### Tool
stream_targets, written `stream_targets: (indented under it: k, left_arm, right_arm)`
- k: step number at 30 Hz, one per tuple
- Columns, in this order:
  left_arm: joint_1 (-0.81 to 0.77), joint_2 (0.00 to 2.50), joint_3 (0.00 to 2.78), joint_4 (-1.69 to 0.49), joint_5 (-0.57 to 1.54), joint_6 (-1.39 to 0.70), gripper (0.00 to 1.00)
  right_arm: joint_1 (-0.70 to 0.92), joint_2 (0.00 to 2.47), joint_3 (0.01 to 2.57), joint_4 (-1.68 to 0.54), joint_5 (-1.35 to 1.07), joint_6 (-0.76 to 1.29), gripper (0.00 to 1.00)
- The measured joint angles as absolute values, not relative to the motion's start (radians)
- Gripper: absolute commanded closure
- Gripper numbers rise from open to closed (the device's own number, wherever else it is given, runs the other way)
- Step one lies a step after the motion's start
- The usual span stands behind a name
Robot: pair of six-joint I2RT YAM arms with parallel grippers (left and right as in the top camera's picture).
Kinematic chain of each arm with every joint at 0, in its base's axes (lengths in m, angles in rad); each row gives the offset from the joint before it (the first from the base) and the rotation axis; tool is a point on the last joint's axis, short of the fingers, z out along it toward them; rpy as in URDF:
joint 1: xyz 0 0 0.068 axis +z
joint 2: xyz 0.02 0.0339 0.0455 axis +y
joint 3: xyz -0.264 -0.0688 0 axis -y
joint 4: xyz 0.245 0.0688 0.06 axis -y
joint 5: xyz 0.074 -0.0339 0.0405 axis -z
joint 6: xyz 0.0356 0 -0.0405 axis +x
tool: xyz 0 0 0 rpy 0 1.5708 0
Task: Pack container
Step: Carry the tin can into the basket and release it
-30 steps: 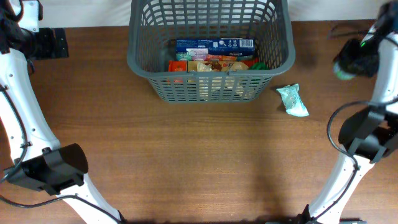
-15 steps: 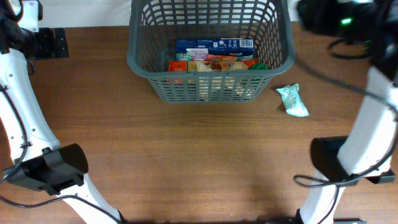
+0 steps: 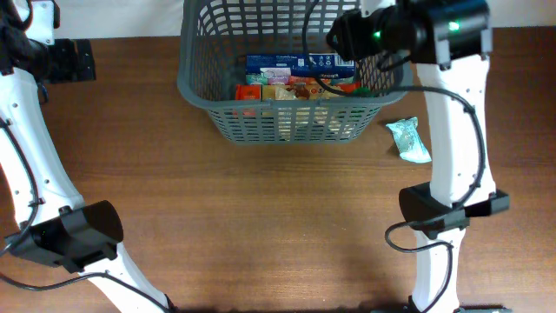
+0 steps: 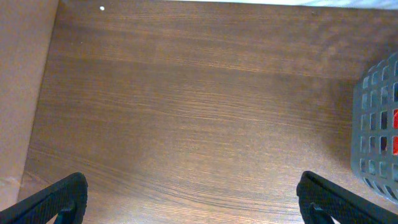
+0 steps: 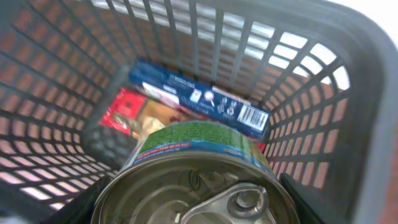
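Note:
The robot's right gripper should set the tin can down between the colourful packets and the basket's front side (image 3: pixel 321 125).
The container, a dark grey basket (image 3: pixel 295 122), stands at the back middle of the table. It holds a blue box (image 3: pixel 300 62) and several colourful packets. My right gripper (image 3: pixel 347 39) is above the basket's right half. In the right wrist view it is shut on a tin can (image 5: pixel 193 180) with a ring-pull lid and a green-blue label, held over the basket's inside (image 5: pixel 348 81), above the blue box (image 5: pixel 186 93). My left gripper (image 4: pixel 193 193) is open and empty over bare table, left of the basket wall (image 4: pixel 379 130).
A teal packet (image 3: pixel 408 141) lies on the table just right of the basket's front corner. The left gripper (image 3: pixel 65 59) sits at the table's back left. The right arm's base (image 3: pixel 447 209) stands at the front right.
The right arm has swung from the table's right edge leftwards to over the basket. The left arm, the basket and the teal packet have not moved.

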State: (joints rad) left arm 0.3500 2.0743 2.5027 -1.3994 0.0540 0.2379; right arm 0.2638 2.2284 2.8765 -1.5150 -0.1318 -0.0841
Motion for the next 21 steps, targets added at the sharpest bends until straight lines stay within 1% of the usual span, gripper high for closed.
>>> stream_targets:
  k: [8,9,10,14,16,21]
  left_arm:
    - [0.35,2.074,2.503,-1.399,0.054,0.238,0.01]
    - [0.35,2.074,2.503,-1.399,0.054,0.238,0.01]
    - [0.35,2.074,2.503,-1.399,0.054,0.237,0.01]
    - [0.35,2.074,2.503,-1.399,0.054,0.238,0.01]
    - [0.35,2.074,2.503,-1.399,0.054,0.238,0.01]
    - [0.35,2.074,2.503,-1.399,0.054,0.238,0.01]
  right_arm:
    - [0.264,2.231,2.624,-1.441,-0.153,-0.113,0.92]
    - [0.264,2.231,2.594,-1.428,-0.156,-0.113,0.91]
    - [0.264,2.231,2.57,-1.416,-0.159,-0.114,0.88]
    - [0.264,2.231,2.465,-1.358,-0.179,-0.117,0.87]
    - [0.264,2.231,2.415,-1.34,-0.191,-0.117,0.84]
    - [0.264,2.232,2.296,-1.303,-0.231,-0.116,0.83]
